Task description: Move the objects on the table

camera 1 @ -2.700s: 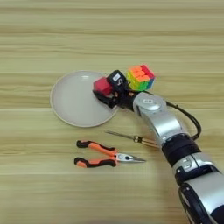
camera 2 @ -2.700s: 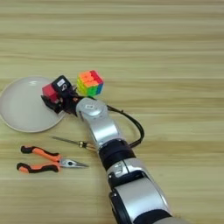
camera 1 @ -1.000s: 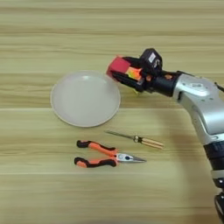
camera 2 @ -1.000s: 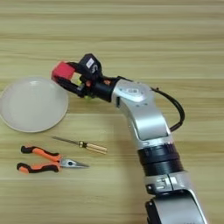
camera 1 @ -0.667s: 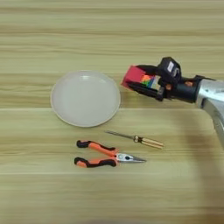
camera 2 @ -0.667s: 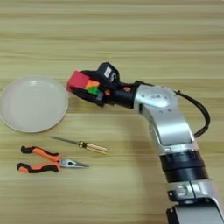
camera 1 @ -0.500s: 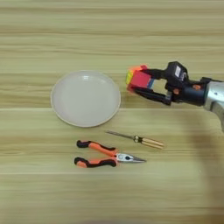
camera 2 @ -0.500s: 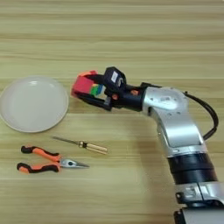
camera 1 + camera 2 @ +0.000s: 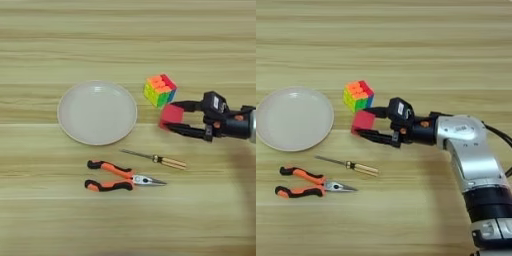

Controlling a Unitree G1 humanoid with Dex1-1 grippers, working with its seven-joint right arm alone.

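My right gripper is holding the red cube. It will let go of it on the bare table (image 9: 173, 141) just behind the screwdriver's wooden handle.
My right gripper (image 9: 369, 123) reaches in from the right, its two black fingers (image 9: 381, 137) closed around the small red cube (image 9: 171, 115). The cube sits at the fingertips, just in front and to the right of the multicoloured puzzle cube (image 9: 160, 90), with a slight gap between them. The round beige plate (image 9: 97, 112) lies empty to the left. In front of it are the thin wooden-handled screwdriver (image 9: 156, 159) and the orange-and-black pliers (image 9: 119, 177), both well clear of the gripper. I cannot tell whether the red cube rests on the table (image 9: 125, 40) or hangs just above it.
The silver forearm (image 9: 468, 150) runs from the gripper down to the bottom right corner, with a black cable looping off its right side. The wood table stretches bare behind the cubes and across the front.
The gripper has carried the red cube from the plate's right rim to the right and nearer the front, uncovering the puzzle cube it had partly hidden on the way. Plate, screwdriver and pliers have stayed put.
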